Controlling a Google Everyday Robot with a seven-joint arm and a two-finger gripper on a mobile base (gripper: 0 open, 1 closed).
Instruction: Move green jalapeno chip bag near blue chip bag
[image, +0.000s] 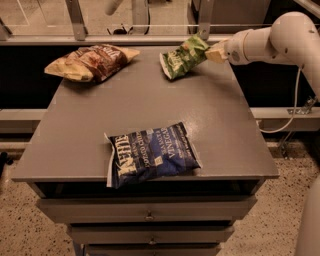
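The green jalapeno chip bag will be released against the back edge of the blue chip bag (175, 114).
The green jalapeno chip bag (182, 58) hangs tilted at the table's back right, its upper right end in my gripper (214, 51) and its lower left corner close to the tabletop. The gripper reaches in from the right on the white arm (270, 40) and is shut on the bag's end. The blue chip bag (150, 155), dark navy with white "Kettle" lettering, lies flat near the table's front edge, well apart from the green bag and the gripper.
A brown-and-yellow chip bag (90, 61) lies at the back left of the grey table (75, 140). Drawers sit under the front edge. A metal rail and posts (75, 20) run behind the table. The robot's white body stands at the right.
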